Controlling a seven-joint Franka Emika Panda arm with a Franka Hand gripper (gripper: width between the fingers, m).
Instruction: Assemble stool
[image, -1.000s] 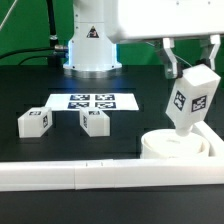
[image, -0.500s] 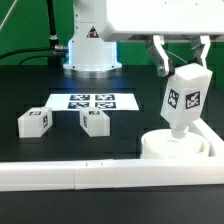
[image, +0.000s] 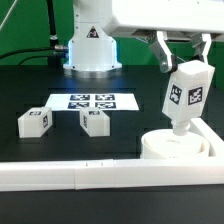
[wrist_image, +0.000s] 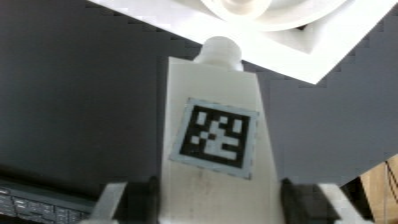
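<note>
Next, my gripper releases the white stool leg, with the leg's narrow end pointing down, so that it is left on the round white seat (image: 183, 146).
My gripper (image: 186, 62) is shut on a white stool leg (image: 183, 100) with a black-and-white tag. It holds the leg upright, slightly tilted, over the round white seat (image: 172, 148) at the exterior view's right. The leg's narrow lower end sits at or just above the seat's top; I cannot tell if it touches. In the wrist view the leg (wrist_image: 217, 130) runs from between the fingers (wrist_image: 121, 200) toward the seat (wrist_image: 267, 12). Two more tagged legs lie on the table at the left (image: 34, 121) and middle (image: 95, 119).
The marker board (image: 92, 101) lies flat behind the two loose legs. A long white border rail (image: 90, 177) runs along the front edge, and the seat rests against it. The robot base (image: 92, 45) stands at the back.
The held leg has shifted slightly up and toward the exterior view's left and stands a little straighter over the seat. The loose legs have not moved.
</note>
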